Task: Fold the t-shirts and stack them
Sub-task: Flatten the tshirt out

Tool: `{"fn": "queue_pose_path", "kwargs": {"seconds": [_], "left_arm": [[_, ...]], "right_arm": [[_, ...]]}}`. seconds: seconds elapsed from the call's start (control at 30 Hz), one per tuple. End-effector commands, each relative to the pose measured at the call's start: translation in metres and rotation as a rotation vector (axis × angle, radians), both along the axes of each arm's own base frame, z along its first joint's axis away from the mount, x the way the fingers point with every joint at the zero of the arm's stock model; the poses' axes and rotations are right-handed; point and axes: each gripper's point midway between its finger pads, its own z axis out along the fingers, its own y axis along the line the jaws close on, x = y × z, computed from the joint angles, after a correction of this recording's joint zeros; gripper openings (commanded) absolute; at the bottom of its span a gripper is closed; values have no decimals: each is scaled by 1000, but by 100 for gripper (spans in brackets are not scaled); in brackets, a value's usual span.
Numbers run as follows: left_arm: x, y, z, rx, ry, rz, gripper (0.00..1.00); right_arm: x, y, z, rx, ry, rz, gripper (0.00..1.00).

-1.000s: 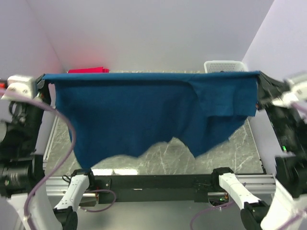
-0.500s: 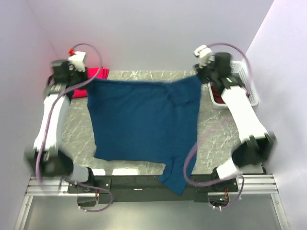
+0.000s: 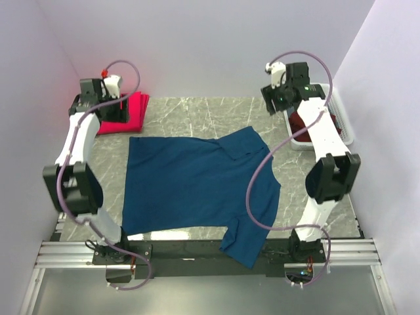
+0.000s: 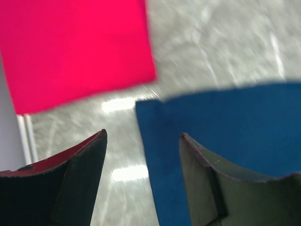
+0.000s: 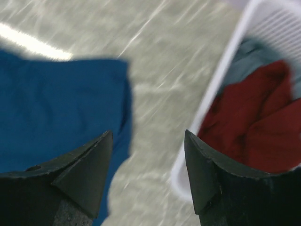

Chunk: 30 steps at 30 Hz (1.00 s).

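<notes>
Next, my right gripper grabs the navy blue t-shirt at the loose end (image 3: 264,149) (image 5: 122,125) of its folded-over back sleeve, on the side facing the basket.
A navy blue t-shirt (image 3: 197,187) lies spread flat on the marble table, one sleeve (image 3: 241,244) hanging over the near edge. My left gripper (image 3: 102,111) hovers open above the shirt's back left corner (image 4: 225,127), nothing between its fingers (image 4: 84,174). Folded pinkish-red t-shirts (image 3: 128,110) (image 4: 75,52) lie just behind it. My right gripper (image 3: 277,100) (image 5: 148,134) is open and empty over bare table, between the blue shirt's back right edge (image 5: 56,108) and the basket. A dark maroon t-shirt (image 5: 254,127) lies crumpled in the basket.
The white lattice basket (image 3: 342,128) (image 5: 207,113) stands at the back right against the wall, also holding a greyish cloth (image 5: 249,56). Lavender walls close in the left, back and right. The black rail with the arm bases (image 3: 197,252) runs along the near edge.
Both grippers opened and let go of the blue t-shirt. It dropped from being held stretched up in the air to lying flat on the table, and both arms have swung to the back corners.
</notes>
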Motion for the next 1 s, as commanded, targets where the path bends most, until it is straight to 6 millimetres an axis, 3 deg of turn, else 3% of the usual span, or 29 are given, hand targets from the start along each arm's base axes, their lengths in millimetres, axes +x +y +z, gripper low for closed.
{"fn": "queue_pose_path", "kwargs": {"seconds": [0.0, 0.13, 0.27, 0.57, 0.97], "left_arm": [[-37, -24, 7, -25, -1, -130, 67], [-63, -34, -27, -56, 87, -179, 66], [-73, -42, -37, -93, 120, -204, 66], [-74, -38, -68, -96, 191, -180, 67], [-61, -27, -88, -61, 233, -140, 70]], "right_arm": [[-57, 21, -8, 98, 142, 83, 69], [-78, 36, -46, 179, 311, 104, 54], [-90, 44, -80, 250, 435, 66, 51], [-53, 26, -128, 352, 529, -97, 51], [-42, 25, -172, 375, 613, -154, 53]]}}
